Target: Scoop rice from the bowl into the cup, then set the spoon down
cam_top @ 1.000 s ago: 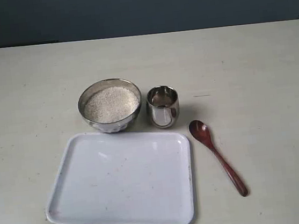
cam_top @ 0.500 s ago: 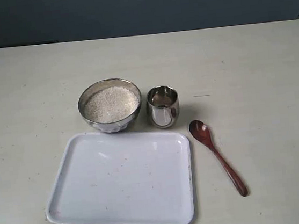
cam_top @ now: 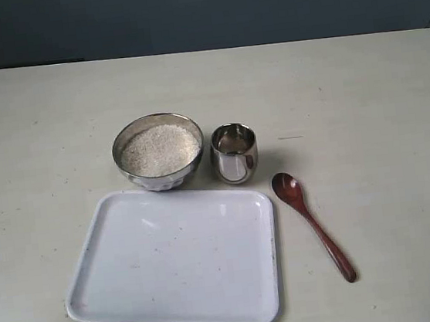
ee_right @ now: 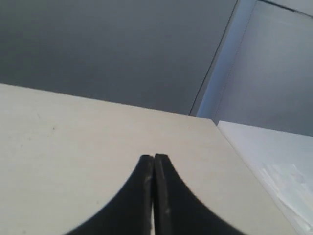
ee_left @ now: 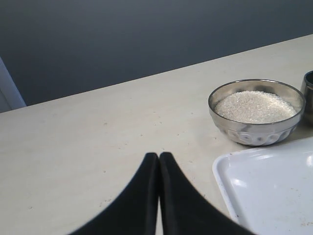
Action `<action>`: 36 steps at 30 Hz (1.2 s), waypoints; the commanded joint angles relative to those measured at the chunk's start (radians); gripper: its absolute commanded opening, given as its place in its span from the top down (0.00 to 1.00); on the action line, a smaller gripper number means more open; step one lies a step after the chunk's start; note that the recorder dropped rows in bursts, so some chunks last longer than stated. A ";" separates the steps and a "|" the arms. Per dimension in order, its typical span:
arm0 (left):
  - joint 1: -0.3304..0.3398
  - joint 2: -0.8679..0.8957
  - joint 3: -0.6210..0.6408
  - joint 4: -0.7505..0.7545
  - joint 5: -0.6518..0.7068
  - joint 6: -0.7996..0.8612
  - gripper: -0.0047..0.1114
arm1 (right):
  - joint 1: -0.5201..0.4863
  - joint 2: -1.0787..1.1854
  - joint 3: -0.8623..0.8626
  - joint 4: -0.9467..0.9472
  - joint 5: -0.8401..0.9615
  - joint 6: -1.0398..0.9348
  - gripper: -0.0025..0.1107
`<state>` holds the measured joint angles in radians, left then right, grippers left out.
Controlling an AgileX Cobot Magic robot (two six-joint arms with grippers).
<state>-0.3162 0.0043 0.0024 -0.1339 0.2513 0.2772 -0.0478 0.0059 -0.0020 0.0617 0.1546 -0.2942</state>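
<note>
My right gripper will go to the wooden spoon next. It should grab the end part of its handle (cam_top: 342,263), farthest from the steel cup.
The steel bowl (cam_top: 158,151) stands mid-table, filled with off-white rice (cam_top: 159,149). Just right of it is the small steel cup (cam_top: 234,152). The dark reddish-brown wooden spoon (cam_top: 312,224) lies flat on the table right of the tray, oval end toward the cup. Neither gripper shows in the exterior view. In the left wrist view my left gripper (ee_left: 159,156) is shut and empty above bare table, with the bowl (ee_left: 256,111), its rice (ee_left: 255,106) and the cup's edge (ee_left: 308,93) beyond it. My right gripper (ee_right: 153,158) is shut and empty over bare table.
A white rectangular tray (cam_top: 173,259) lies in front of the bowl and cup; its corner (ee_left: 266,186) shows in the left wrist view. A dark wall runs behind the table's far edge. A white surface (ee_right: 279,166) adjoins the table in the right wrist view.
</note>
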 commanded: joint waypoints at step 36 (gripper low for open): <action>-0.005 -0.004 -0.002 -0.007 -0.013 -0.005 0.96 | -0.002 -0.006 -0.006 0.345 -0.686 1.187 0.99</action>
<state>-0.3162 0.0043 0.0024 -0.1339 0.2513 0.2772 -0.0478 0.0036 -0.0020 0.5023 -0.5144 0.8005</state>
